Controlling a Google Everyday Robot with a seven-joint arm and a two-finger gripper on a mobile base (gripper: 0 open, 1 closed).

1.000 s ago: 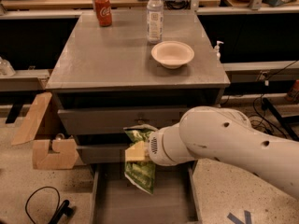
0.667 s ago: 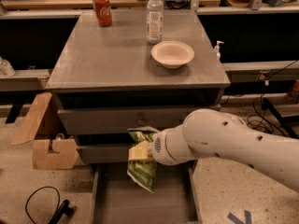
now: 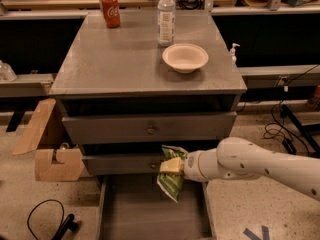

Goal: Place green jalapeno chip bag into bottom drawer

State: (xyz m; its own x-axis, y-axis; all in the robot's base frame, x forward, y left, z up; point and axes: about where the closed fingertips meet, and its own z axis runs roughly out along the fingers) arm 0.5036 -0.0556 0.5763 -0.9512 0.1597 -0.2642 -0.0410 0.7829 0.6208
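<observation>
Next, my gripper releases the chip bag on the grey bottom of the bottom drawer, near the drawer's side [image 3: 173, 207] by my arm.
The green jalapeno chip bag [image 3: 171, 180] hangs crumpled in my gripper [image 3: 172, 166], over the back right part of the open bottom drawer [image 3: 130, 214]. The gripper is shut on the bag's upper half, with pale fingers [image 3: 171, 166] pinching it. My white arm [image 3: 250, 164] reaches in from the right. The bag's lower end hangs a little above the drawer's grey floor. The drawer is pulled out toward the camera and holds nothing that I can see.
Two grey knobbed drawers [image 3: 150, 129] sit shut above. On the cabinet top [image 3: 110, 59] stand a red soda can [image 3: 110, 11], a clear water bottle [image 3: 166, 15] and a white bowl [image 3: 185, 57]. A cardboard box [image 3: 47, 146] sits left on the floor; black cables [image 3: 50, 219] lie beside the drawer.
My arm has drawn back to the right and lowered, showing more of the drawers. The bag stays in the gripper, slightly lower over the open drawer.
</observation>
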